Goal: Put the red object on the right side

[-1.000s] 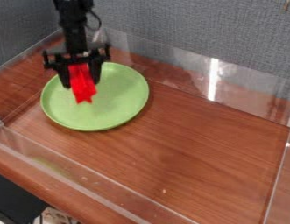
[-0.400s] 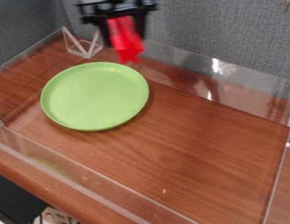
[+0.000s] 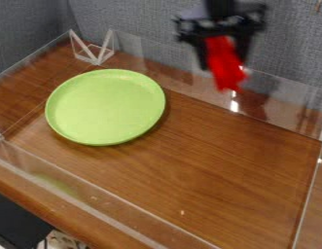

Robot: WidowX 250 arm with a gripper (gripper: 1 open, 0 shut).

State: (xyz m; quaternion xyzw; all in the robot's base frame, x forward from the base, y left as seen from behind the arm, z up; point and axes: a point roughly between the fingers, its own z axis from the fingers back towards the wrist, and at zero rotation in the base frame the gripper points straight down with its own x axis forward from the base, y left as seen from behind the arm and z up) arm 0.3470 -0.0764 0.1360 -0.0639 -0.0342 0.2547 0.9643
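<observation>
Next, my gripper releases the red object by the clear side farthest from the green plate (image 3: 288,160).
The red object (image 3: 226,62) is a long bright red bar hanging in the air at the upper right, tilted with its lower end toward the right. My gripper (image 3: 221,41) is shut on its upper end, black fingers on either side of it. Bar and gripper are blurred by motion. They are well above the wooden table (image 3: 190,156), to the right of the lime-green plate (image 3: 105,105).
The round green plate lies on the left half of the table with nothing on it. Clear plastic walls (image 3: 254,83) enclose the table on all sides. A small wire-like stand (image 3: 93,45) sits at the back left corner.
The gripper lifted the red bar off the green plate and carried it to the right, from above the plate to the upper right of the table.
</observation>
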